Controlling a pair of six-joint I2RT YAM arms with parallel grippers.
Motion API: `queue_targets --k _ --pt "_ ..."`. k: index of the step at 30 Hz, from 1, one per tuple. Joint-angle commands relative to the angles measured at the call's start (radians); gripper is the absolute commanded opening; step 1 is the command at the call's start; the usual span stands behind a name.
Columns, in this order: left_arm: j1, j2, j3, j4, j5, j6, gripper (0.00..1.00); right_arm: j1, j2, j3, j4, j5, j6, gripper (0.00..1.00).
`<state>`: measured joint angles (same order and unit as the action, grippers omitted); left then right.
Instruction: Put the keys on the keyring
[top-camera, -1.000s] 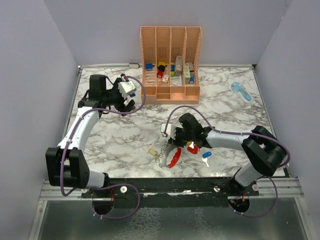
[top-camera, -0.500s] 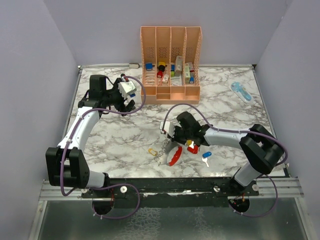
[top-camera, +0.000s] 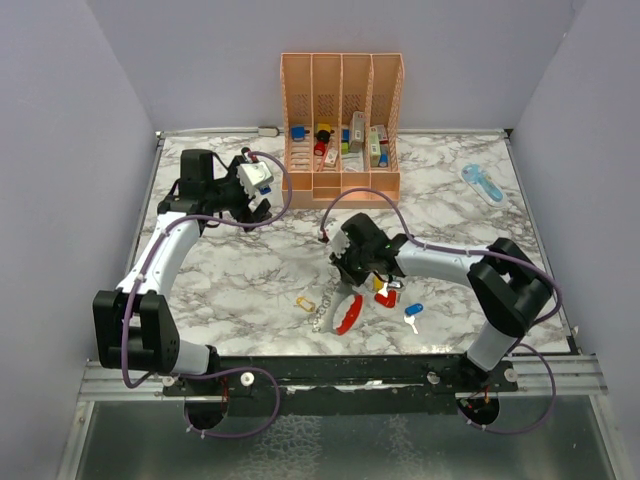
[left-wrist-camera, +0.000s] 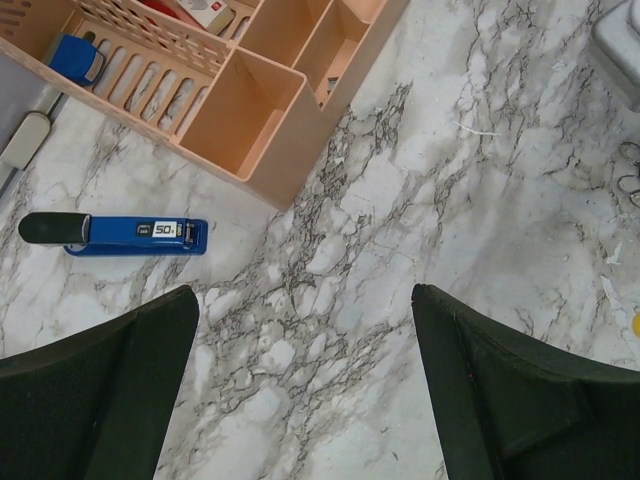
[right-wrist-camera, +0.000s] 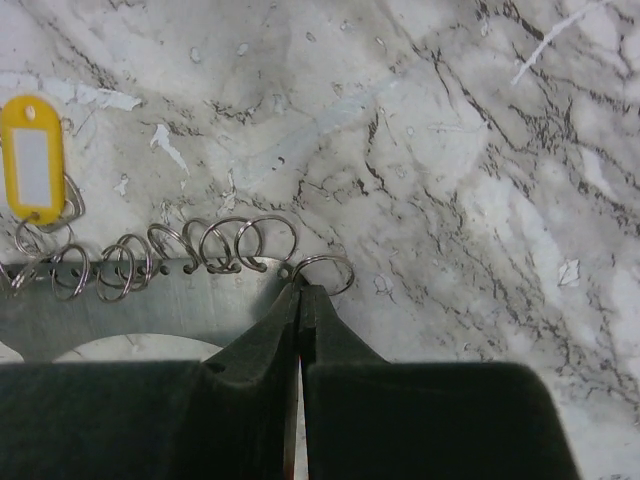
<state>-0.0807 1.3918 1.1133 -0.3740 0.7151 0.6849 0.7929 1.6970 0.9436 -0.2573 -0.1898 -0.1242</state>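
Note:
My right gripper pinches the keyring's corner beside the end ring; it should open and take the keyring's end nearer the red handle (top-camera: 353, 291) before lifting it toward my left gripper.
My right gripper (right-wrist-camera: 300, 290) is shut, its tips pinching the end of the keyring (right-wrist-camera: 325, 272), a flat silvery strip carrying several small rings. A yellow-tagged key (right-wrist-camera: 36, 158) hangs on the far-left rings. In the top view the right gripper (top-camera: 347, 283) is at front centre, with the keyring's red handle (top-camera: 348, 316) and yellow tag (top-camera: 305, 302) just in front of it. A red-and-yellow key (top-camera: 383, 293), a blue key (top-camera: 414, 309) and a white key (top-camera: 411, 322) lie loose to its right. My left gripper (left-wrist-camera: 300, 300) is open and empty at the back left (top-camera: 258, 205).
A tall orange slotted rack (top-camera: 342, 128) with small items stands at the back centre; its corner shows in the left wrist view (left-wrist-camera: 290, 130). A blue stapler lies left of it. A pale-blue gadget (top-camera: 482, 183) lies at the back right.
My right gripper has moved left and a little toward the back, staying over the keyring; the red handle has shifted slightly. The left arm has not moved.

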Motion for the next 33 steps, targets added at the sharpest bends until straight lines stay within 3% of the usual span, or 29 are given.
queue_targets --k 1,9,18,26,30,33 --pt "-0.002 0.018 0.012 0.024 0.043 -0.026 0.91 0.011 0.014 0.034 -0.090 0.039 0.269 0.01" --pt "-0.002 0.061 0.063 0.024 0.034 -0.074 0.91 0.014 -0.023 0.056 -0.002 0.002 0.588 0.01" --pt "-0.005 0.096 0.092 0.034 0.050 -0.118 0.91 0.014 -0.022 0.052 0.111 0.106 0.911 0.01" --pt "-0.020 0.097 0.062 0.034 0.037 -0.124 0.91 0.017 -0.024 -0.022 0.115 0.144 0.977 0.01" --pt "-0.047 0.088 0.030 0.034 0.029 -0.109 0.91 0.020 -0.073 -0.065 0.108 0.126 0.935 0.20" --pt "-0.074 0.081 0.012 0.034 0.013 -0.097 0.91 0.020 -0.110 -0.065 0.075 0.112 0.865 0.25"
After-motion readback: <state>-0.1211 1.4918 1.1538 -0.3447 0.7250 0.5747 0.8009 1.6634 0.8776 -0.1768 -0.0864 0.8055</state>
